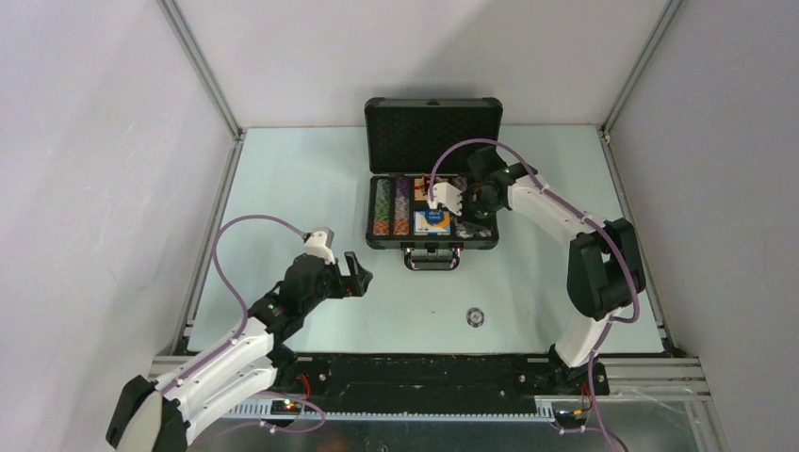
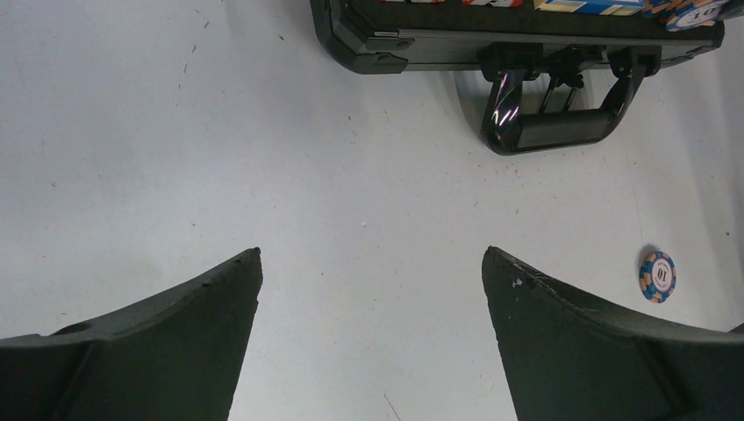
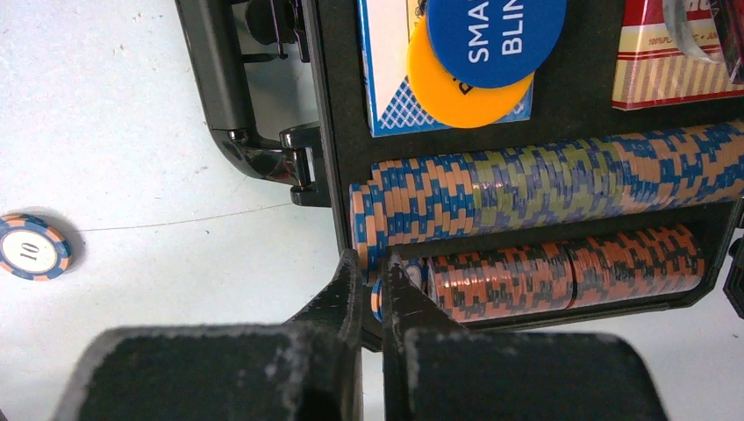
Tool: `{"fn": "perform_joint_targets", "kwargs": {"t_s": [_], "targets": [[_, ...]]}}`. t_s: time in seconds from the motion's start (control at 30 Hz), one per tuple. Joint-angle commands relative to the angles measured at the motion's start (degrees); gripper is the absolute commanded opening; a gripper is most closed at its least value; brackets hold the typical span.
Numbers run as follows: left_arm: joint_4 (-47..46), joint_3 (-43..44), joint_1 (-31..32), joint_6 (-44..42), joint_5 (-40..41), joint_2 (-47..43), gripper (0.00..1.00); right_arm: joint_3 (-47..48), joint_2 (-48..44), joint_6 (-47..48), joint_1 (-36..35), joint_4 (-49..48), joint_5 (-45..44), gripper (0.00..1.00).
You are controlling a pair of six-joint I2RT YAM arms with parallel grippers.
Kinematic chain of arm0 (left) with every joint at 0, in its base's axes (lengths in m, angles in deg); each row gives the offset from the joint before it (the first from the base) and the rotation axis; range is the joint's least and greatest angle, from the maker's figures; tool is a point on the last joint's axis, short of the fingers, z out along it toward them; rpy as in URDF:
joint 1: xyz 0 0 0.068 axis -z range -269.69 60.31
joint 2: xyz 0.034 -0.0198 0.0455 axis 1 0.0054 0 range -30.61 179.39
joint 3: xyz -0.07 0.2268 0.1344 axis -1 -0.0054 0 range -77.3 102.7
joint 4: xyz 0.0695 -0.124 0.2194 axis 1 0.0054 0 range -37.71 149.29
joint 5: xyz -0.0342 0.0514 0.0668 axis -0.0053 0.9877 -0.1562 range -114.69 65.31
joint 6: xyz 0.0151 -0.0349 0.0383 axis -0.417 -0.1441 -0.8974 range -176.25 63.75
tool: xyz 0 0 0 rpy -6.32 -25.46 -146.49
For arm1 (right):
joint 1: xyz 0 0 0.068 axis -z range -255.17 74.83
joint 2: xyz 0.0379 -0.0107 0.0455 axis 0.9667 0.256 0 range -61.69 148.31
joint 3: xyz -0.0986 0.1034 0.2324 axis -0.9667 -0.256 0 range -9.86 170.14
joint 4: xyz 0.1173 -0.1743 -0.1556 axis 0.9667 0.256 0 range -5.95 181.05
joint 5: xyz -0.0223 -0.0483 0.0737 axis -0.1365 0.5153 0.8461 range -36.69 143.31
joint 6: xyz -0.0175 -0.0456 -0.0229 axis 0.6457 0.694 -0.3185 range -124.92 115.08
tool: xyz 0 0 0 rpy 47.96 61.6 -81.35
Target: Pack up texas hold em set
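Observation:
I need to let go of the blue-orange chips with my right gripper against the handle-side end of the orange-black row (image 1: 483, 226) (image 3: 421, 282) in the briefcase.
The dark briefcase (image 1: 432, 141) lies open at the table's far middle, handle (image 2: 548, 127) toward me. It holds rows of striped chips (image 3: 544, 189), a red card box (image 3: 676, 61), a blue card box (image 3: 386, 70), and a blue button (image 3: 496, 31) over an orange button (image 3: 465, 92). My right gripper (image 1: 476, 209) is over the case's right side; in the right wrist view it (image 3: 370, 263) is shut on a small stack of blue-orange chips (image 3: 375, 306) near the end of the orange-black row. My left gripper (image 1: 356, 273) is open and empty above bare table, also in the left wrist view (image 2: 371, 254).
One loose blue-orange chip marked 10 (image 1: 476, 317) lies on the table in front of the case, seen also in the left wrist view (image 2: 658, 276) and the right wrist view (image 3: 31, 247). White walls and metal rails enclose the table on three sides.

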Motion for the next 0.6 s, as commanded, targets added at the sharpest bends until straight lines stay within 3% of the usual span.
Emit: {"fn": "perform_joint_targets", "kwargs": {"t_s": [0.0, 0.57], "targets": [[-0.9, 1.0, -0.3, -1.2, 1.2, 0.3, 1.00, -0.9, 0.2, 1.3, -0.8, -2.4, -2.5, 0.00], [-0.9, 1.0, -0.3, -1.2, 1.1, 0.2, 1.00, -11.0, -3.3, 1.1, -3.7, -15.5, -9.9, 0.00]]}}
